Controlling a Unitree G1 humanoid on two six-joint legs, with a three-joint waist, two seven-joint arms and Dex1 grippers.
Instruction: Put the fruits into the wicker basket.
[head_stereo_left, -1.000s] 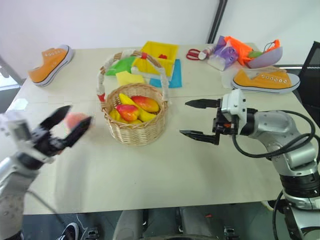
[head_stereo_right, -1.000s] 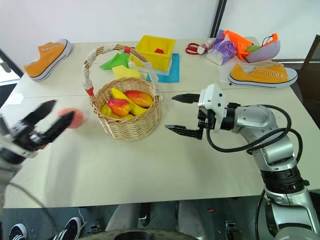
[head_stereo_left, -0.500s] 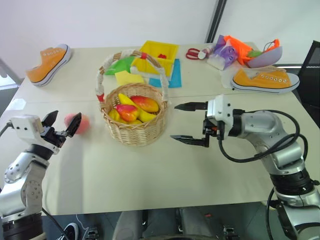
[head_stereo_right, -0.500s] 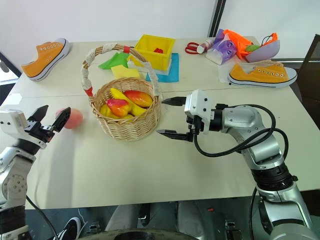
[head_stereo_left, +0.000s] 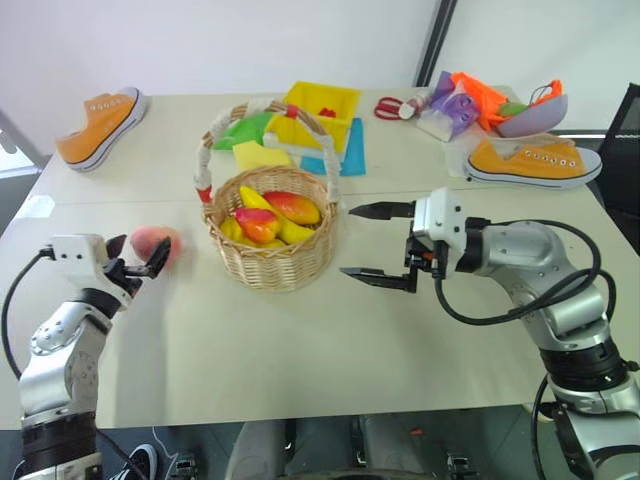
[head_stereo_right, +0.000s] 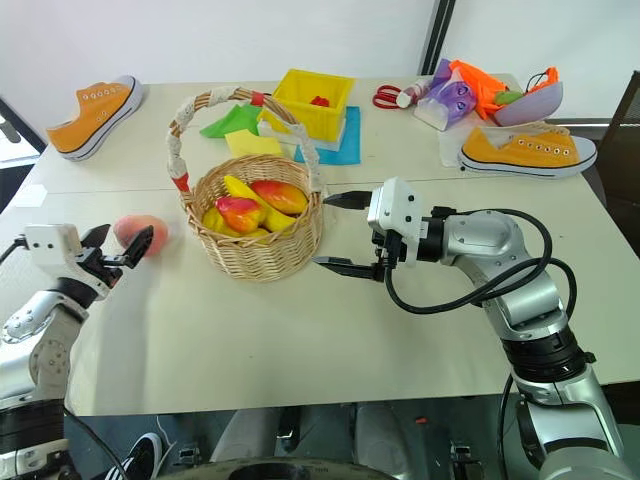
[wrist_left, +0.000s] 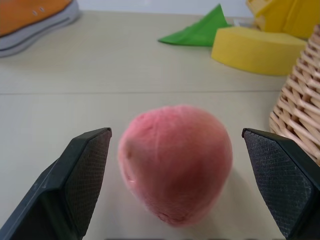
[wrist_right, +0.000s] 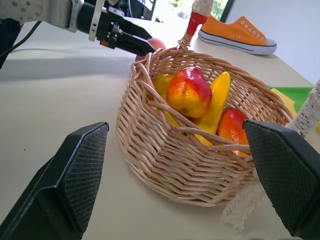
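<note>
Next, I grab the wicker basket with my right gripper by the handle's white-wrapped lower end (head_stereo_left: 333, 184), on the side nearest that gripper.
A round pink peach (head_stereo_left: 156, 243) lies on the table left of the wicker basket (head_stereo_left: 272, 262). My left gripper (head_stereo_left: 140, 256) is low over the table and open, one finger on each side of the peach (wrist_left: 175, 162) without touching it. Inside the basket (wrist_right: 170, 165) lie a yellow banana (wrist_right: 214, 107) and red-yellow mango pieces (wrist_right: 189, 92). Its white-wrapped handle (head_stereo_left: 207, 143) arches above it. My right gripper (head_stereo_left: 348, 241) hovers open just right of the basket, pointing at it, with nothing in it.
Behind the basket are a yellow foam wedge (head_stereo_left: 258, 155), a green cloth (head_stereo_left: 238, 131), a yellow plastic box (head_stereo_left: 322, 110) and a blue cloth (head_stereo_left: 345, 155). Orange sneakers lie at the far left (head_stereo_left: 98, 128) and right (head_stereo_left: 530, 160). Toys (head_stereo_left: 470, 100) crowd the far right corner.
My left gripper has come down and forward to the peach, so its open fingers now flank it at table height. The right gripper has stayed beside the basket.
</note>
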